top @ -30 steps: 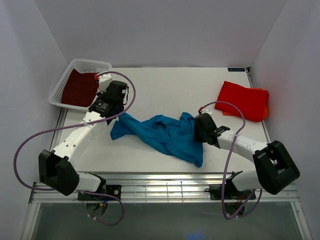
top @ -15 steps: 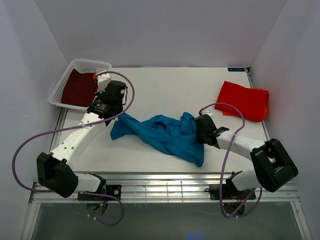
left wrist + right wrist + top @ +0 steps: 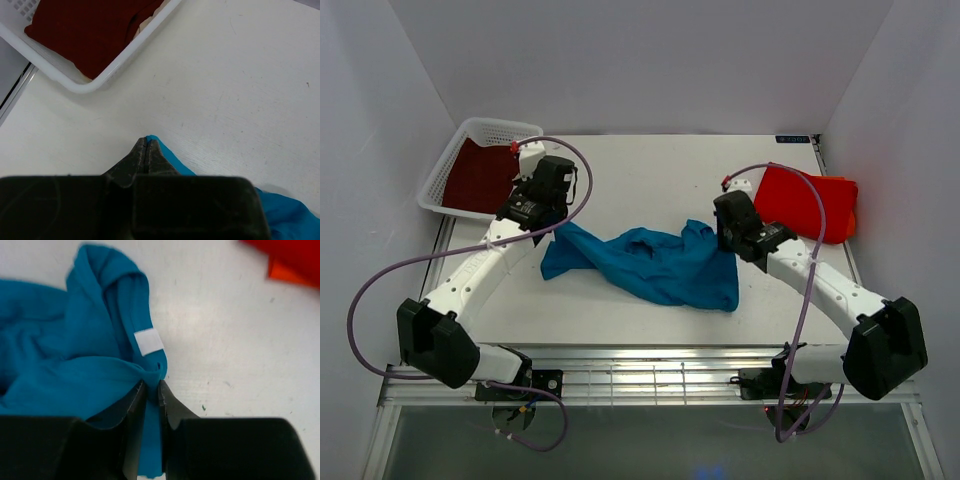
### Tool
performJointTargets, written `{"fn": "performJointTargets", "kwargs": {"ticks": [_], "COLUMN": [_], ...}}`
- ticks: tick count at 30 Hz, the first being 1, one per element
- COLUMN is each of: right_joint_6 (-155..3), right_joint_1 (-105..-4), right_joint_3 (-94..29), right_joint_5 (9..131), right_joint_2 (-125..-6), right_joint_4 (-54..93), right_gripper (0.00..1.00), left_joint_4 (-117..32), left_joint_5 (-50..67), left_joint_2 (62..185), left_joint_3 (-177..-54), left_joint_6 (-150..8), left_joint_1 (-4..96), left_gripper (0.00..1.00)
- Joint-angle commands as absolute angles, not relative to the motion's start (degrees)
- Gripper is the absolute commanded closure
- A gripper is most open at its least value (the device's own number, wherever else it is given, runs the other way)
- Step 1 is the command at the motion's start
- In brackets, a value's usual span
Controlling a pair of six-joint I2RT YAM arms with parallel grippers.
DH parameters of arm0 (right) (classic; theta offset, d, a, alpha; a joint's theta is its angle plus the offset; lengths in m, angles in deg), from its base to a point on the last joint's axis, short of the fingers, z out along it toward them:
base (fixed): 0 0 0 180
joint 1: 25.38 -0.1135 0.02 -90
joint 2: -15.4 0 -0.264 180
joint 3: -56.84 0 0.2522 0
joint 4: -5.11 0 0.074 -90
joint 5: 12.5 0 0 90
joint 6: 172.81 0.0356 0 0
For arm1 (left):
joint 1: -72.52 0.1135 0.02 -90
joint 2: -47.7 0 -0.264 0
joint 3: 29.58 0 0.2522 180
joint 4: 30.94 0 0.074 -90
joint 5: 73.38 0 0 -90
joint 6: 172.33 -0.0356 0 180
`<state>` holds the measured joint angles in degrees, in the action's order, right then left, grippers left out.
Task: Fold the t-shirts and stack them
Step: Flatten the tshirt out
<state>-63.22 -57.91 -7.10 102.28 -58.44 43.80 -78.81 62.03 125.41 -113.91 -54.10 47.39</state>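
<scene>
I see the teal-blue t-shirt bunched between my grippers, so I should open my right gripper, then, after my left gripper lifts the shirt, use it to take the shirt nearer my left gripper (image 3: pixel 582 247).
The teal-blue t-shirt (image 3: pixel 655 268) lies crumpled across the middle of the table. My left gripper (image 3: pixel 555 222) is shut on its left end; a thin teal edge (image 3: pixel 165 155) shows beside the closed fingertips in the left wrist view. My right gripper (image 3: pixel 725 245) is nearly shut on the shirt's right end, cloth (image 3: pixel 90 355) pinched between the jaws, a white label (image 3: pixel 148 342) just beyond. The bright red-orange t-shirt (image 3: pixel 805 202) lies folded at the back right. The dark maroon t-shirt (image 3: pixel 478 175) lies in the basket, also seen in the left wrist view (image 3: pixel 90 30).
A white mesh basket (image 3: pixel 450 160) stands at the back left corner, its rim (image 3: pixel 125 60) close ahead of my left gripper. Purple cables loop off both arms. White walls enclose the table on three sides.
My right gripper has moved back and to the right with the shirt's right end, drawing the cloth wider. My left gripper has stayed in place, still holding its end.
</scene>
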Motion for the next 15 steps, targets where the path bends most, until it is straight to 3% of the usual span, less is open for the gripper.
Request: {"fn": "performJointTargets", "kwargs": {"ticks": [1, 7, 15], "right_joint_6": [-70.1, -75.0, -82.0], "right_joint_1": [-56.5, -55.0, -55.1], "right_joint_3": [-19.4, -37.0, -50.0], "right_joint_5": [107.5, 108.5, 105.5], "right_joint_2": [-56.6, -60.9, -53.0], "right_joint_4": [47.1, 51.3, 50.5], "right_gripper": [0.79, 0.80, 0.81], "left_joint_4": [-79.1, -79.4, -77.4], "left_joint_5": [62.3, 60.6, 49.1], "left_joint_2": [125.7, 125.3, 113.4], "left_joint_3": [-120.0, -126.2, -131.7], "left_joint_6": [-56.7, -59.7, -61.9], "left_joint_1": [47.7, 47.7, 47.6], "left_gripper": [1.00, 1.00, 1.00]}}
